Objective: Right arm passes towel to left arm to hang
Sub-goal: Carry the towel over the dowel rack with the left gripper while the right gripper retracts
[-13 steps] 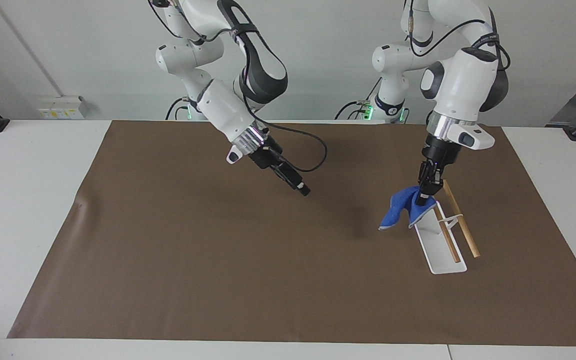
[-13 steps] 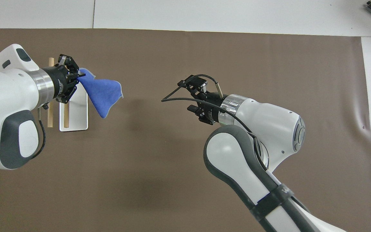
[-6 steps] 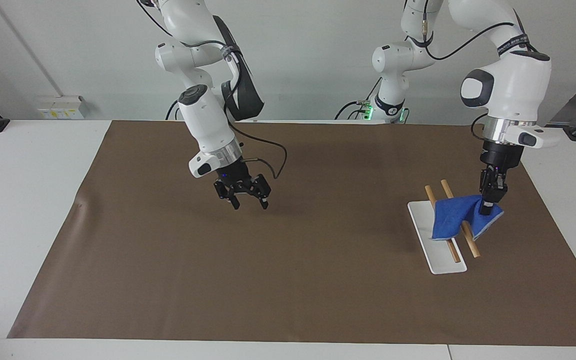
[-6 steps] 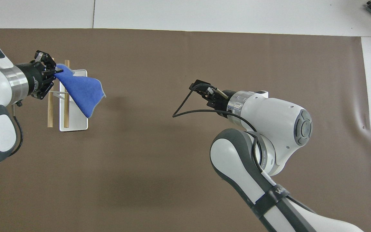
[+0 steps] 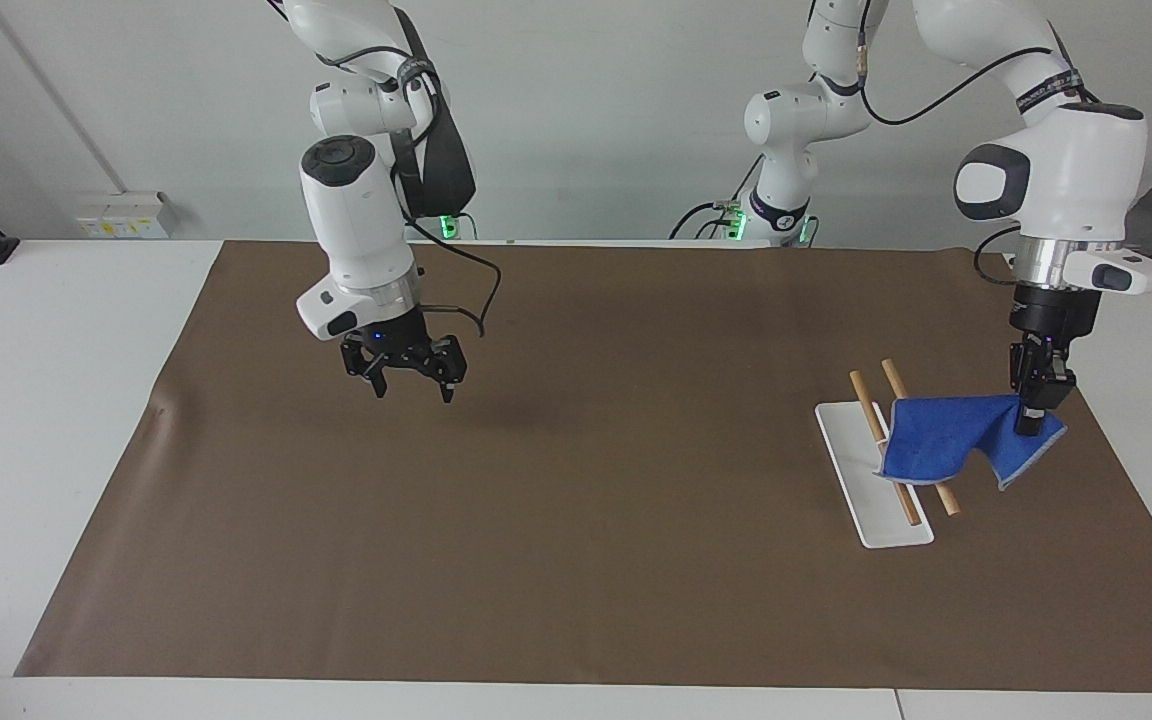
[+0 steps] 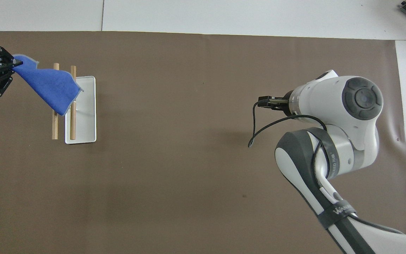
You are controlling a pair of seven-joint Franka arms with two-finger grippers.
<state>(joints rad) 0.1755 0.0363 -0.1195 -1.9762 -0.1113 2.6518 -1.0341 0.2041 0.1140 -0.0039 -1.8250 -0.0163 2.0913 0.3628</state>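
Observation:
Next, I let go of the royal-blue towel with my left gripper, with the towel draped over the two wooden bars of the rack [image 6: 64,89]. Its held corner is over the mat now.
The royal-blue towel [image 5: 941,445] lies across the two wooden bars [image 5: 944,497] of the rack, whose white base [image 5: 881,520] rests on the brown mat. My left gripper [image 5: 1033,418] is shut on one corner of the towel and holds it over the mat beside the rack, toward the left arm's end of the table. In the overhead view the towel [image 6: 46,84] stretches from the left gripper [image 6: 10,65] over both bars [image 6: 54,123] to the base [image 6: 85,121]. My right gripper [image 5: 411,388] is open and empty, pointing down over the mat toward the right arm's end.
The brown mat [image 5: 576,520] covers most of the white table [image 5: 56,400]. A cable [image 6: 259,127] loops from the right wrist. A crease in the mat lies near the right arm's end [image 5: 158,410].
My left gripper has carried the towel across the rack toward the left arm's end, laying it over the bars. My right gripper has drawn back toward its own end and turned downward.

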